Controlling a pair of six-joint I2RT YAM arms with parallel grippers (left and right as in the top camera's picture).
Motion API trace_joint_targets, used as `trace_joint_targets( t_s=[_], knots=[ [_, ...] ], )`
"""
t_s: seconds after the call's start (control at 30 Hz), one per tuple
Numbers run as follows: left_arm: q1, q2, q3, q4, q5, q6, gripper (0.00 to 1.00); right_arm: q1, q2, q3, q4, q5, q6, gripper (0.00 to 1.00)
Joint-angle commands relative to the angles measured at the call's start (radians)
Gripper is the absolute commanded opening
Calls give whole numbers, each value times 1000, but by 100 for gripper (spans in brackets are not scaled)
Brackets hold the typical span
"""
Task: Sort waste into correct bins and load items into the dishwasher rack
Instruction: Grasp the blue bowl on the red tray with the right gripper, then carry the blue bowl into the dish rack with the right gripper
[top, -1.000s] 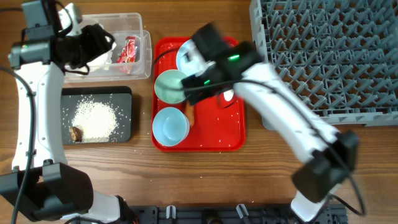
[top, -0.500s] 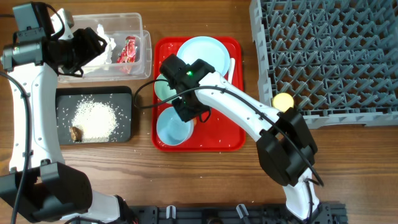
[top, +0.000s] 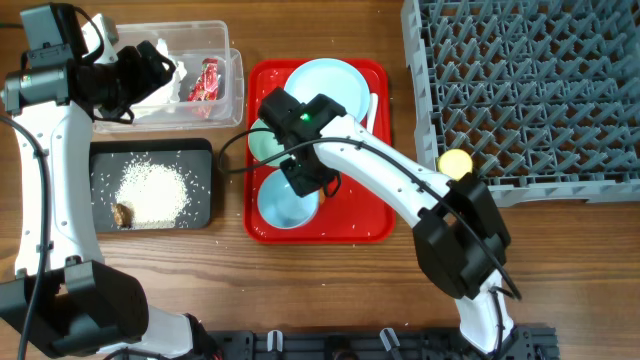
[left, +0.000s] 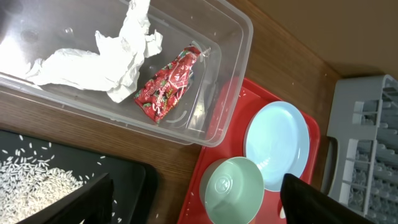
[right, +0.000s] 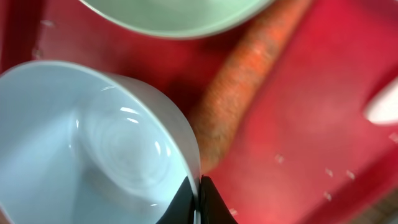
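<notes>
The pale blue bowl will go down from my right gripper in the grey rack's back corner (top: 461, 42), well behind the yellow cup.
My right gripper (top: 310, 182) (right: 198, 186) is shut on the rim of the pale blue bowl (top: 283, 205) (right: 93, 143) on the red tray. An orange carrot (right: 239, 93) lies just beside that rim, below the mint-green bowl (top: 266, 142) (left: 239, 186). The pale blue plate (top: 325, 85) and white spoon (top: 373, 105) lie at the tray's back. My left gripper (top: 150, 65) (left: 199, 205) hangs open and empty over the clear tub (top: 232, 112), which holds the red wrapper (left: 168, 87) and tissue (left: 106, 59).
The black tray (top: 105, 150) at front left holds rice (top: 152, 192) and a brown lump (top: 123, 213). The grey rack (top: 530, 90) fills the back right, with a yellow cup (top: 456, 163) at its front left corner. The red tray (top: 365, 215) carries scattered grains.
My right arm swung left over the red tray, came down and shut on the blue bowl's rim; the bowl shifted slightly. My left gripper's fingers spread wider above the tub.
</notes>
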Motion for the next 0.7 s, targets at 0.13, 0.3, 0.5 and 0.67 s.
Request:
trace_joint_targets(
  t_s=[0.13,0.3,0.5,0.67],
  knots=[
    [2,0,5,-1,-5,-2,100,-149,-291,95,-27,397,2,4],
    [2,0,5,-1,-5,-2,100,-296,-370,95,62,770,-3,4],
    [2,0,5,-1,-5,-2,100,-456,-316,91,314,945,-185,4],
    [2,0,5,-1,-5,-2,100,-541,-228,91,557,952,-381,4]
  ],
)
